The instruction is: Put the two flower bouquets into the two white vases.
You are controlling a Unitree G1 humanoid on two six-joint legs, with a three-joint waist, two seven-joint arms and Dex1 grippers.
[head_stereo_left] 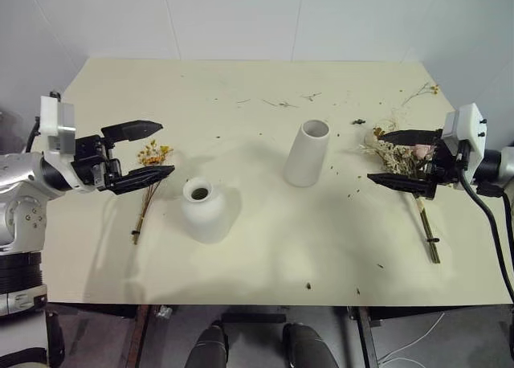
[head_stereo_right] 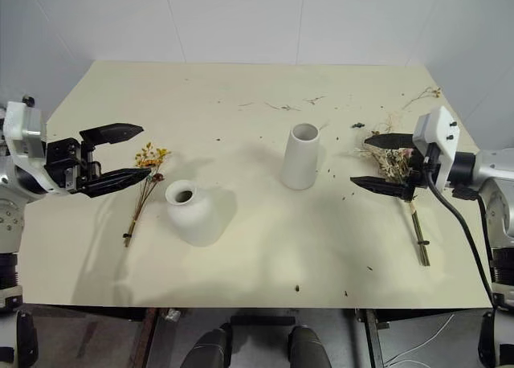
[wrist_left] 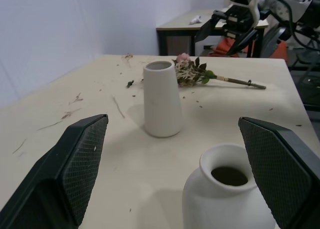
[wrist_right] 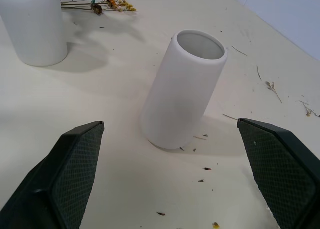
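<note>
I should close my right gripper on the upper stems (head_stereo_left: 419, 205) of the large bouquet, just below the blossoms, because the stem ends must go into a vase.
A tall white tapered vase (head_stereo_left: 307, 153) stands upright mid-table, and a squat round white vase (head_stereo_left: 206, 210) stands nearer and to its left. The small bunch of yellow-orange flowers (head_stereo_left: 151, 155) lies flat left of the squat vase, stems toward the front edge. My left gripper (head_stereo_left: 166, 149) hovers open and empty right over its flower heads. The large bouquet (head_stereo_left: 397, 155) with pink roses and dried sprigs lies on the table's right side. My right gripper (head_stereo_left: 374, 155) hangs open and empty over its blossom end. Each wrist view looks across at the tall vase (wrist_right: 185, 89).
Loose dried scraps and twigs (head_stereo_left: 281, 104) are scattered over the far and right parts of the cream table (head_stereo_left: 265, 255). A white wall stands behind the table. A second table (wrist_left: 200, 21) stands beyond the right side.
</note>
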